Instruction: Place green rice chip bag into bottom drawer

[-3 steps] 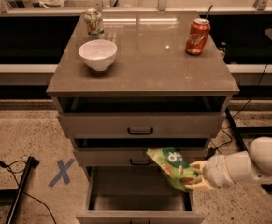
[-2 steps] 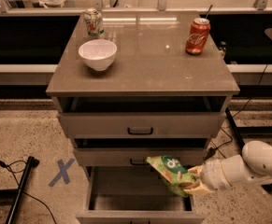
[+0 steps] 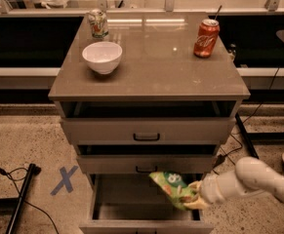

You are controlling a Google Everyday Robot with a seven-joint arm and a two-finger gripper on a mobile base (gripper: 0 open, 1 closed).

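Observation:
I am going to set down the green rice chip bag. My gripper needs to release it near the middle of the open bottom drawer's grey inside (image 3: 158, 198).
The green rice chip bag (image 3: 170, 186) is light green with pale chip pictures. My gripper (image 3: 194, 197) is shut on its right end and holds it over the right part of the open bottom drawer (image 3: 127, 206), just above the drawer's grey inside. My white arm comes in from the lower right. The bag's left end points up towards the middle drawer's front.
The cabinet top holds a white bowl (image 3: 102, 57), a green-and-white soda can (image 3: 98, 23) and a red soda can (image 3: 206, 37). The two upper drawers (image 3: 146, 130) are shut. A blue X mark (image 3: 64, 180) and a black cable (image 3: 19, 199) lie on the floor at left.
My gripper and the bag have moved down and a little left, lower into the open bottom drawer. Nothing on the cabinet top has moved.

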